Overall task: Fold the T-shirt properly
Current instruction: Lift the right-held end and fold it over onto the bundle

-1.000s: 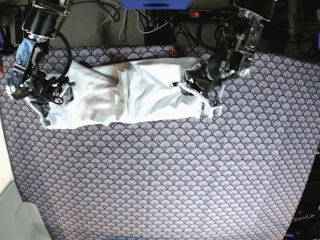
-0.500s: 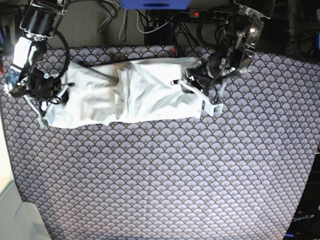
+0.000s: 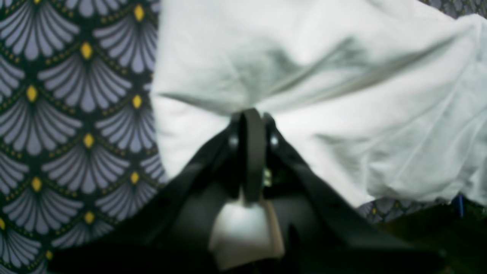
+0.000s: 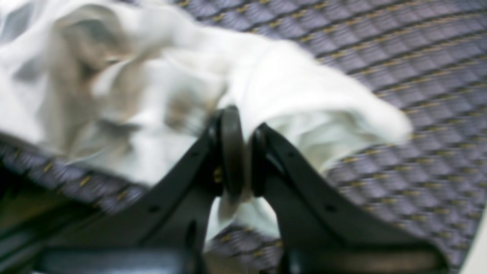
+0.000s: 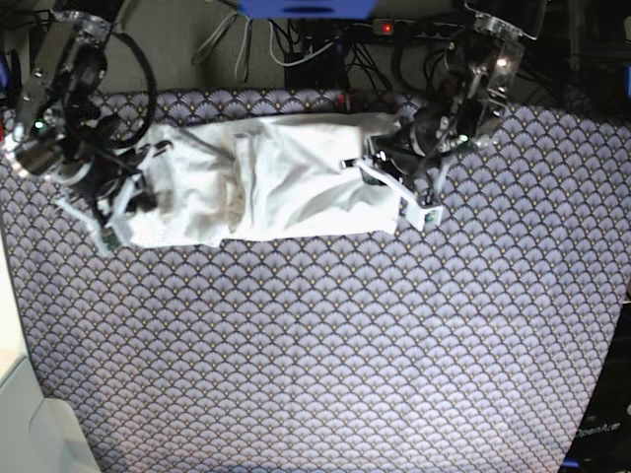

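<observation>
I need to release the white T-shirt's held end with my right gripper on the opposite end (image 5: 380,213) by my left gripper.
The white T-shirt (image 5: 286,177) lies as a long wrinkled band across the far part of the patterned surface. At the shirt's right end in the base view, my left gripper (image 5: 386,182) is shut on the edge. The left wrist view shows its black jaws (image 3: 251,116) pinched together on a pulled-up fold of the T-shirt (image 3: 342,114). My right gripper (image 5: 133,192) holds the shirt's left end. In the right wrist view it (image 4: 237,121) is shut on bunched cloth of the T-shirt (image 4: 285,83), and a bit of cloth hangs below the jaws.
The scallop-patterned cover (image 5: 325,345) spreads over the whole table in front of the shirt. Cables and a power strip (image 5: 394,28) run along the back edge. A white block (image 5: 25,424) sits at the near left corner.
My right gripper has closed on the shirt's left end and lifted it. The left gripper has kept its grip and barely moved.
</observation>
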You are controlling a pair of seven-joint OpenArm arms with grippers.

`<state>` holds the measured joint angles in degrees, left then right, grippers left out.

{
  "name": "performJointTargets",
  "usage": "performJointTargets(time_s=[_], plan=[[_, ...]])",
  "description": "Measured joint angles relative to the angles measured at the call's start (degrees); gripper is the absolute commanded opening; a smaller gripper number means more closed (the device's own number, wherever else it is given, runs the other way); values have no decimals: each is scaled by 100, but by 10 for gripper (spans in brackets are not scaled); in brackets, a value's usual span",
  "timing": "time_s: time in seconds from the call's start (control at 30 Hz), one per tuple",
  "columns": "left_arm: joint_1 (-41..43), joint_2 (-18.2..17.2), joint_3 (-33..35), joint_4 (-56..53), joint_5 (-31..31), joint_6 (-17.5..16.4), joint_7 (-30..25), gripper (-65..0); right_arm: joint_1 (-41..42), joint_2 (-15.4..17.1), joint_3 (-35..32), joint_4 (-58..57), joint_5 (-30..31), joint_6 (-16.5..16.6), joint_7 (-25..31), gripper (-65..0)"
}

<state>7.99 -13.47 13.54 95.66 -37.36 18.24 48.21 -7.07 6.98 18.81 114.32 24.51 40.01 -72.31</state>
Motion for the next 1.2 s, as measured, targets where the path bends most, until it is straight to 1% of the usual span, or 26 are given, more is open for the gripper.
performJointTargets(time_s=[0.17, 0.33, 0.43, 0.53, 0.57, 0.6, 0.73, 0.9, 1.0, 1.07, 1.17, 1.2], plan=[[44, -2, 0, 4, 0, -2, -44, -645, -31, -262, -308, 20, -4, 2, 31, -640], [44, -2, 0, 4, -2, -2, -39, -645, -28, -356, -603, 22, -20, 0, 31, -640], [39, -2, 0, 9, -2, 0, -35, -645, -13, -507, -826, 39, -22, 2, 17, -640], [44, -4, 0, 94, 4, 9, 20, -645, 28, -686, -916, 136, -20, 0, 13, -640], [59, -15, 0, 168, 44, 55, 22, -645, 66, -719, -973, 136, -2, 0, 11, -640], [76, -17, -31, 236, 61, 50, 39, -645, 81, -732, -1021, 136, 138, 2, 13, -640], [61, -17, -258, 339, 68, 63, -2, -645, 149, -730, -1062, 136, 1193, 2, 2, -640], [55, -15, -251, 227, 114, 63, 17, -645, 256, -699, -1058, 140, 2358, 2, 9, -640], [59, -15, -251, 160, 107, 63, 24, -645, 245, -699, -1104, 138, 2430, 2, 20, -640], [59, -17, -251, 162, 107, 63, 17, -645, 205, -695, -1290, 118, 2361, 0, 295, -640], [70, -15, -251, 175, 103, 63, 24, -645, 46, -697, -1762, 61, 2446, 2, 802, -640], [68, -15, -251, 179, 83, 63, 24, -645, 17, -662, -1888, 28, 2446, 2, 861, -640]])
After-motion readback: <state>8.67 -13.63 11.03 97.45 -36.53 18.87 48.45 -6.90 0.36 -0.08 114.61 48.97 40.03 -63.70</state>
